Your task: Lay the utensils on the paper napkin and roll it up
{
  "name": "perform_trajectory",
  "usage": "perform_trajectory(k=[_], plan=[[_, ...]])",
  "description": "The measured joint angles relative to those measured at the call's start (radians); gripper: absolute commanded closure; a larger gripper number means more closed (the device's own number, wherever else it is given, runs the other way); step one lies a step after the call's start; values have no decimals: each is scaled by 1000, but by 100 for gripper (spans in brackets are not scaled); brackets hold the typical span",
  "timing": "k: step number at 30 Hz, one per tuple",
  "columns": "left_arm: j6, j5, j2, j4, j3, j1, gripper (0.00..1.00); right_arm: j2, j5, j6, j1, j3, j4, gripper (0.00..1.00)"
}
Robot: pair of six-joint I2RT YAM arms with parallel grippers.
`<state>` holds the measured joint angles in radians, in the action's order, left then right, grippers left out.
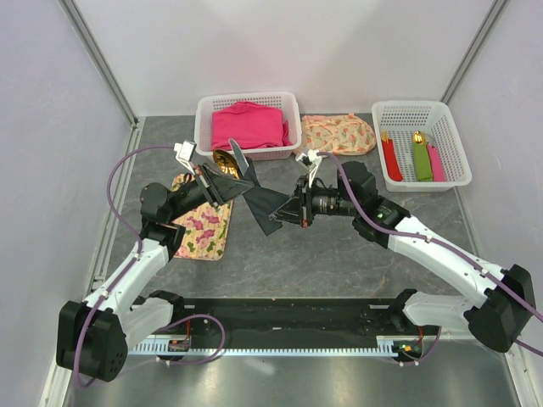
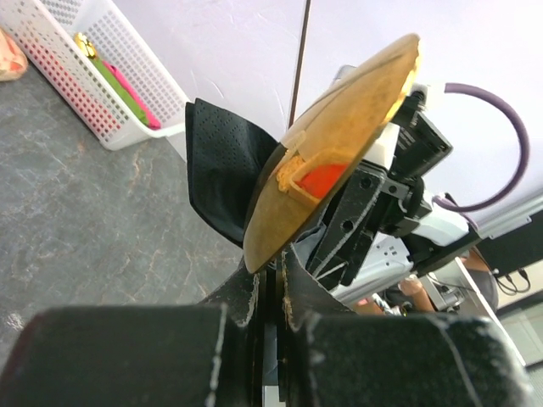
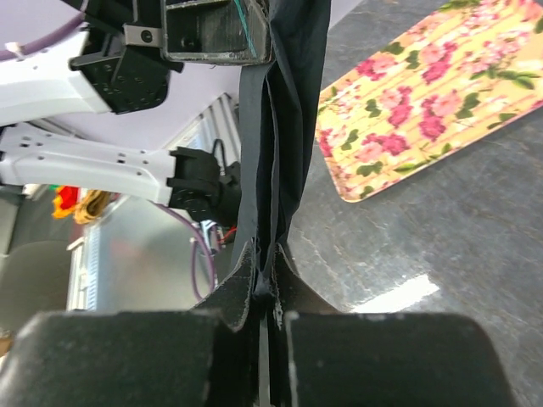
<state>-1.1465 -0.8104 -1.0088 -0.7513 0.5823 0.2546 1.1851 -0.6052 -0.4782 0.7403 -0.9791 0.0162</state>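
Observation:
My right gripper is pinching the far edge of the napkin, leaving a wide flap next to my left gripper. I need to open it and take the napkin closer to the utensils [image 1: 259, 199].
The black paper napkin [image 1: 265, 206] hangs in the air between my two grippers, above the grey table. My left gripper [image 1: 227, 182] is shut on one end of it, where gold utensil heads [image 1: 225, 161] stick out. In the left wrist view a large gold utensil head [image 2: 339, 144] rises straight from the shut gripper [image 2: 271, 271], with the napkin [image 2: 221, 170] folded behind it. My right gripper [image 1: 287, 212] is shut on the napkin's other end. In the right wrist view the napkin [image 3: 284, 127] runs as a bunched strip from the right gripper [image 3: 270, 280] up to the left gripper's body.
A floral mat [image 1: 204, 229] lies under the left arm and shows in the right wrist view [image 3: 424, 102]. At the back stand a white basket [image 1: 204, 119] with a pink cloth [image 1: 248, 125], a second floral mat [image 1: 339, 133], and a white basket [image 1: 420, 114] holding red, green and pink rolls [image 1: 422, 157].

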Motion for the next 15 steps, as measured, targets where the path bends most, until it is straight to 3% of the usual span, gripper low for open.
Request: perform_trajectory(k=[5,6,7,8,10,15], plan=[[-13,-23,-9,-6,0,0,98,-1,-66,-73,-15,55,-96,100],[-13,-28,-11,-6,0,0,98,-1,-75,-84,-17,64,-111,96],[-15,-32,-13,-6,0,0,98,-2,-78,-95,-18,73,-124,85],[-16,-36,-14,-6,0,0,98,-3,-79,-102,-18,79,-132,61],[-16,-38,-16,-6,0,0,98,-5,-76,-99,-21,81,-127,45],[-15,-25,-20,2,0,-8,98,-32,6,-39,-25,48,23,29]])
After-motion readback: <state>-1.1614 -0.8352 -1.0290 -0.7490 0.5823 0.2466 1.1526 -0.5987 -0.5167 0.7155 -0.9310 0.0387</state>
